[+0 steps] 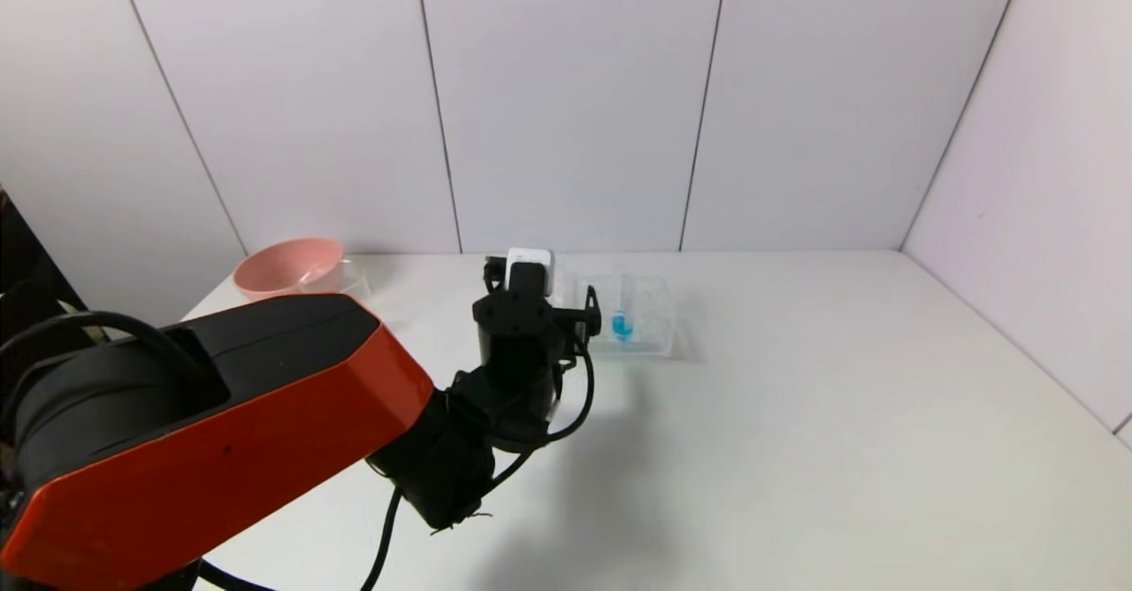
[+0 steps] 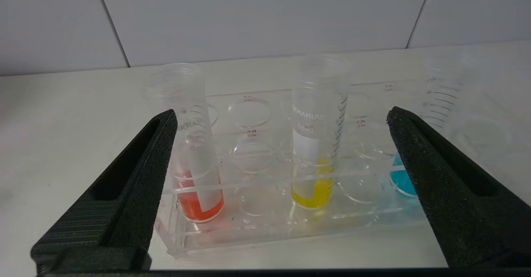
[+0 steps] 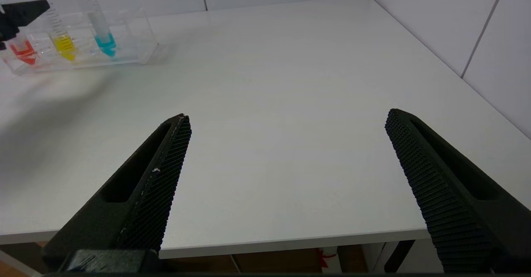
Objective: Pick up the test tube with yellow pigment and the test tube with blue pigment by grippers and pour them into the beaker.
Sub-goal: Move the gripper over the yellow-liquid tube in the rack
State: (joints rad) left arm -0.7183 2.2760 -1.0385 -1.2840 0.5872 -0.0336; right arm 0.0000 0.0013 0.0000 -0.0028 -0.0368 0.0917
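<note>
I need to close my left gripper on the upper body (image 1: 564, 287) (image 2: 320, 107) of the test tube with yellow pigment, just below that test tube's rim.
The test tube with yellow pigment (image 2: 313, 185) stands upright in a clear rack (image 2: 269, 235), straight ahead of my left gripper (image 2: 282, 114) and between its two fingers in line of sight. That gripper is open wide and holds nothing, just short of the rack. The test tube with blue pigment (image 2: 400, 179) stands at the rack's end, partly hidden behind one finger; the head view shows it too (image 1: 621, 324). A faint clear beaker (image 1: 349, 280) sits beside the pink bowl. My right gripper (image 3: 287, 117) hangs open and empty over the table's near edge.
A red-tipped tube (image 2: 199, 202) fills the rack's other end, close to the other left finger. The pink bowl (image 1: 287, 265) stands at the back left by the wall. My left arm (image 1: 265, 414) covers the near left of the table (image 1: 840, 414).
</note>
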